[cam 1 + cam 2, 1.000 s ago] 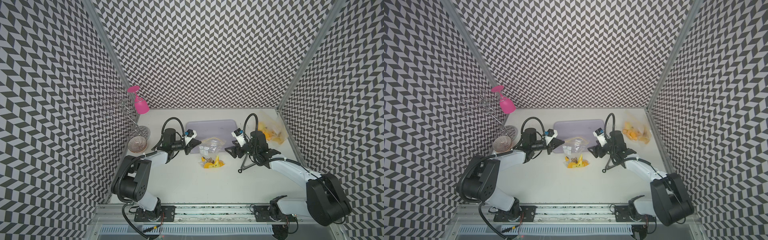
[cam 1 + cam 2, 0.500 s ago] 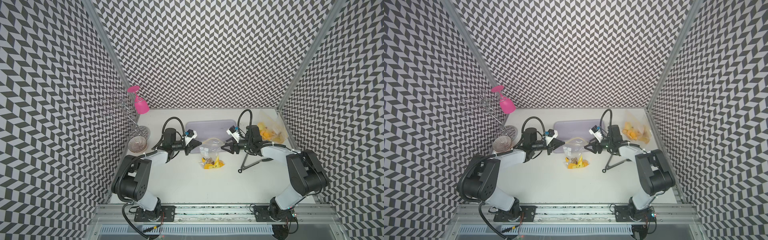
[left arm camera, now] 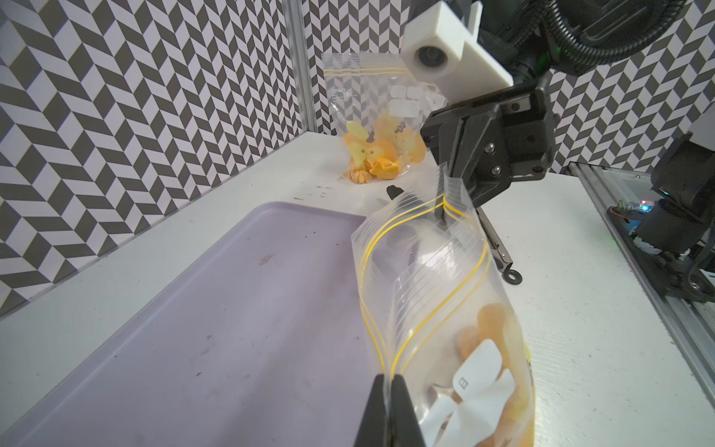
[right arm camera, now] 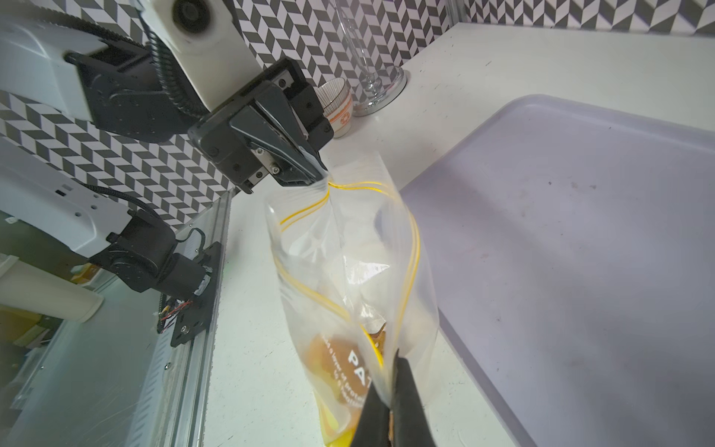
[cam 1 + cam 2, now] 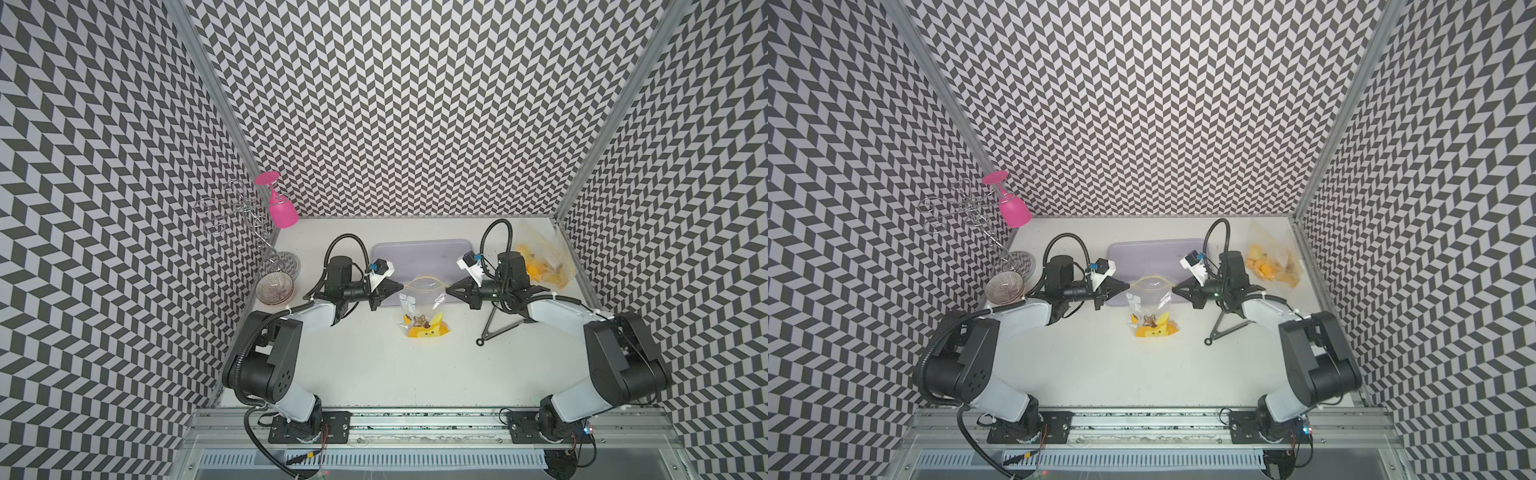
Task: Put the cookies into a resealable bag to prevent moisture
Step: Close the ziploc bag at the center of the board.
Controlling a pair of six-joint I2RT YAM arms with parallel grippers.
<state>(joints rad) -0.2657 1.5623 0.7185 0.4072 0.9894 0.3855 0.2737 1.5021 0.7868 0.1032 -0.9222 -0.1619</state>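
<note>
My right gripper will let go of the bag's corner, tilt down and pinch along the zip (image 5: 1167, 282) toward my left gripper, because the bag's zip lines bow apart at the bag's opening.
A clear resealable bag (image 5: 422, 301) with yellow zip lines stands upright on the table just in front of the tray. The orange-yellow cookies (image 5: 424, 330) lie in its bottom. My left gripper (image 5: 402, 287) is shut on the bag's left top corner; the wrist view shows the black fingertips (image 3: 381, 402) pinching the film at the zip. My right gripper (image 5: 448, 290) is shut on the right top corner, its jaws pressed on the film (image 4: 387, 371). Between the two corners the zip lines bow apart, so the mouth of the bag (image 3: 425, 294) gapes.
A lilac tray (image 5: 419, 253) lies behind the bag. A second clear bag of cookies (image 5: 544, 266) stands at the back right. Black tongs (image 5: 496, 324) lie under my right arm. At the left are a bowl (image 5: 274, 289), a wire rack and a pink glass (image 5: 280, 208).
My right gripper has closed on the bag's right top corner, and the right arm has swung its elbow inward. The left gripper has kept its hold.
</note>
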